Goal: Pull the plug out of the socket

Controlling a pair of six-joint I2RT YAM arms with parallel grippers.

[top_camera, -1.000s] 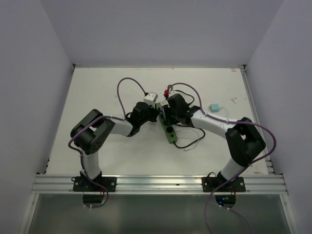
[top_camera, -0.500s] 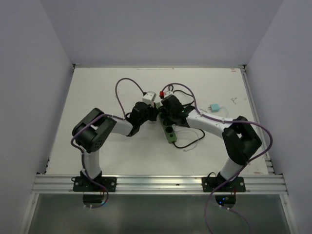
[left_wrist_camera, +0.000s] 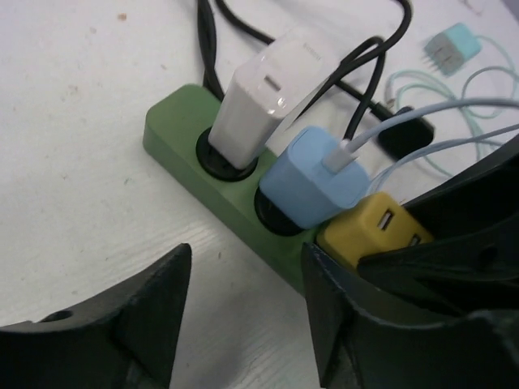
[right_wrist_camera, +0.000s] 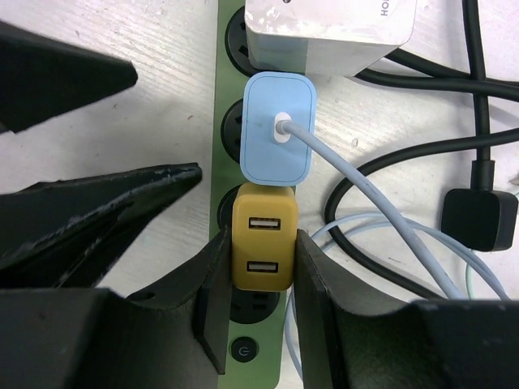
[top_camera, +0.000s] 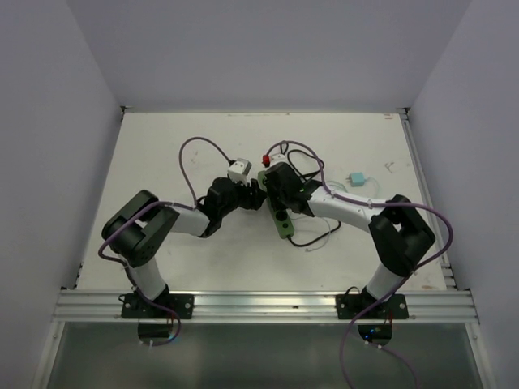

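The socket lies loose, so my left gripper steadies the white plug (left_wrist_camera: 258,101) before my right gripper pulls.
The socket (top_camera: 284,222), a long green strip, lies mid-table with a white plug (left_wrist_camera: 259,105), a blue plug (left_wrist_camera: 312,174) and a yellow plug (right_wrist_camera: 261,241) standing in a row of outlets. My right gripper (right_wrist_camera: 261,253) is shut on the yellow plug's two sides; whether its prongs are seated is hidden. My left gripper (left_wrist_camera: 247,263) is open, low over bare table beside the socket (left_wrist_camera: 180,136), its right finger close against the strip's edge near the yellow plug (left_wrist_camera: 366,228). Nothing lies between its fingers.
A black cord and a black wall plug (right_wrist_camera: 478,219) lie right of the strip, tangled with pale blue cables. A small teal adapter (top_camera: 355,178) sits further right. White walls enclose the table on three sides.
My left gripper has opened and its arm has drawn back to the left, off the strip. The right gripper stays shut on the yellow plug and has shifted slightly left.
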